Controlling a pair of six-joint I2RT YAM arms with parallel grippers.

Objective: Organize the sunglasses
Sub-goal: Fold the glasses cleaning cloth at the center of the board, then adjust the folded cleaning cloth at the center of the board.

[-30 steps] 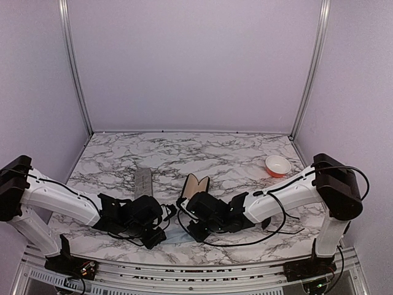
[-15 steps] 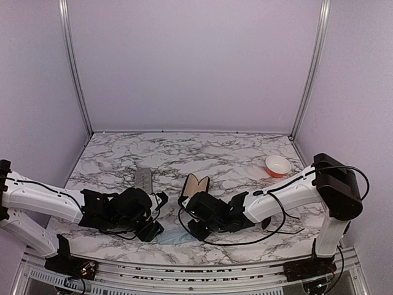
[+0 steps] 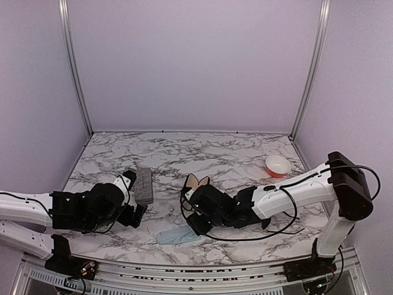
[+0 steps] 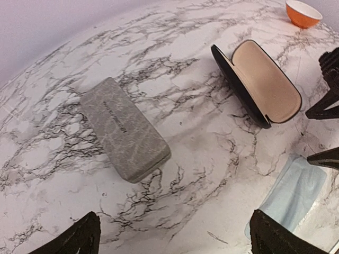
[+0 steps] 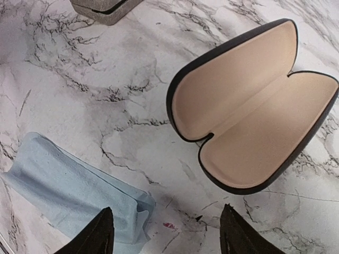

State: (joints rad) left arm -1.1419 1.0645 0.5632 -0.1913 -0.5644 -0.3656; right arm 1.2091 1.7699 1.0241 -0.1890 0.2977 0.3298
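Observation:
The blue cloth's layers lie crooked at its rumpled end, so the robot's left gripper will take the cloth's corner (image 5: 33, 139) toward the grey case and straighten the fold.
Sunglasses show partly in the top view, beneath the right arm. A glossy black oval case (image 3: 197, 182) lies open on the marble table (image 3: 233, 153), its tan lining (image 5: 249, 111) empty. A grey rectangular case (image 4: 124, 128) lies shut to its left. My left gripper (image 4: 177, 235) is open over bare marble just near of the grey case (image 3: 144, 184), with nothing between its fingers. My right gripper (image 5: 168, 230) is open over bare marble too, between a light blue cloth (image 5: 69, 190) and the open case (image 4: 262, 84). In the top view it (image 3: 188, 213) sits just near of that case.
The blue cloth (image 3: 175, 234) lies flat near the front edge, between the two grippers. An orange bowl (image 3: 277, 165) stands at the back right. Purple walls and metal posts close in the table on three sides.
Both grippers have opened. The left arm has drawn back to the left, away from the blue cloth, which now lies uncovered. The right gripper has risen slightly.

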